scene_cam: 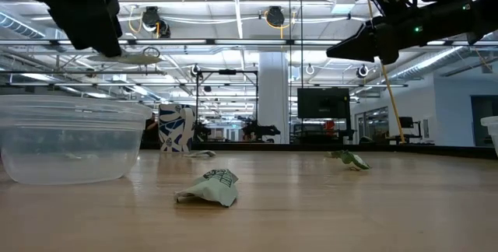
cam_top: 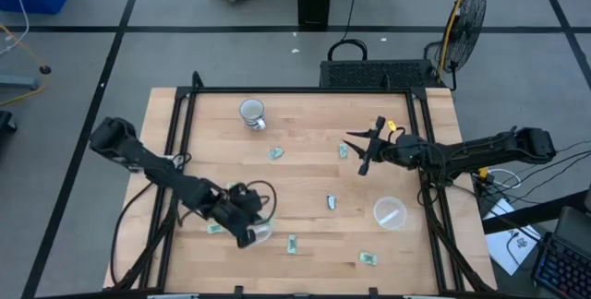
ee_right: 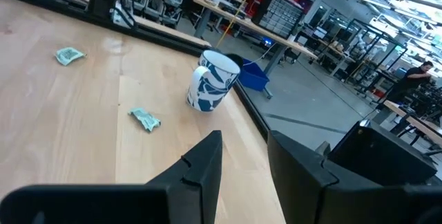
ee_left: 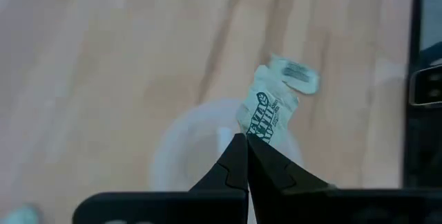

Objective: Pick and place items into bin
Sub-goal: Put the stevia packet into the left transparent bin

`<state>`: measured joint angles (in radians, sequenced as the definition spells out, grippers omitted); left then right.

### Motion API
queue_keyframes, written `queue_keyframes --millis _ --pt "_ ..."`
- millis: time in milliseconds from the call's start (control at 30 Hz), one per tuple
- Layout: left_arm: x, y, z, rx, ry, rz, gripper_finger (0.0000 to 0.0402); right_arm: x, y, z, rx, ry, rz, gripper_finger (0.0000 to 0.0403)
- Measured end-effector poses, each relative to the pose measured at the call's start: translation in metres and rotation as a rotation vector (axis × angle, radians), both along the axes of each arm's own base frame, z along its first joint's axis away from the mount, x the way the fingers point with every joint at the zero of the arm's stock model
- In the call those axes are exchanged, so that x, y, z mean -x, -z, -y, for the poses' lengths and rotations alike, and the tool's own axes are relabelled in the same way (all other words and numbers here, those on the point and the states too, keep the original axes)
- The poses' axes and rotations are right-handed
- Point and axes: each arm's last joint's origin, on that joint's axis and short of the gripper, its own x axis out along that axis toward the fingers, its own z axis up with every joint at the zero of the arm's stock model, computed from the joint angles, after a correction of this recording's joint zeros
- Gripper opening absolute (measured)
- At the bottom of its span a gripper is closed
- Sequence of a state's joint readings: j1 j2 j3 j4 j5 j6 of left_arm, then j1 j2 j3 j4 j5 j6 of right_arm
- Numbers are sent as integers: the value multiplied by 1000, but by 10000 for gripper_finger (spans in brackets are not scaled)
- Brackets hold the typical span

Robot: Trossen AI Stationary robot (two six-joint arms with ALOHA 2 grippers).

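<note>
The wrapped piece, now held over the cup, will be released by my left gripper inside the clear round cup (cam_top: 256,232) (ee_left: 224,162) just below that gripper's fingers.
Several tiny pale-green wrapped pieces lie scattered on the wooden table, such as one (cam_top: 275,153), one (cam_top: 331,202) and one (cam_top: 368,258). My left gripper (cam_top: 245,228) hovers over a clear round cup (cam_top: 261,232) near the table's near-left part and is shut on one wrapped piece (ee_left: 266,110). My right gripper (cam_top: 363,151) is open in the air toward the table's far-right part, near a piece (cam_top: 343,150), touching nothing. Its wrist view shows two pieces (ee_right: 69,55) (ee_right: 145,119) lying on the wood. My left gripper pinches the wrapped piece by its one end (ee_left: 254,133) between the two fingertips, coming from above. The piece is lifted clear and sticks out past the tips over the clear cup's (ee_left: 200,151) opening. In the low view the piece (scene_cam: 134,54) hangs beside the gripper, above the cup (scene_cam: 70,139).
A white-and-blue mug (cam_top: 251,113) stands near the far edge. A second clear cup (cam_top: 390,213) sits at the near right. Black frame rails (cam_top: 175,133) run along the table's sides. More pieces lie at the near edge (cam_top: 292,244) and beside the left cup (cam_top: 214,228).
</note>
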<state>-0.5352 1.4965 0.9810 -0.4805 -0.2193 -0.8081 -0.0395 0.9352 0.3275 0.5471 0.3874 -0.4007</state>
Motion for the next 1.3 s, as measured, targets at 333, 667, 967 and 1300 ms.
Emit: queue_keyframes --millis 333,667,967,1300 --pt "4 12 2 36 -121 -193 0 0 1 0 -24 3 3 110" --pt "-8 53 5 48 -137 -354 1 1 4 0 -49 7 -17 110" --pt "-14 59 -2 64 -177 -378 23 1 5 0 -46 7 -32 110" --pt "-17 59 -9 87 -196 -389 31 1 5 0 -39 6 -38 110"
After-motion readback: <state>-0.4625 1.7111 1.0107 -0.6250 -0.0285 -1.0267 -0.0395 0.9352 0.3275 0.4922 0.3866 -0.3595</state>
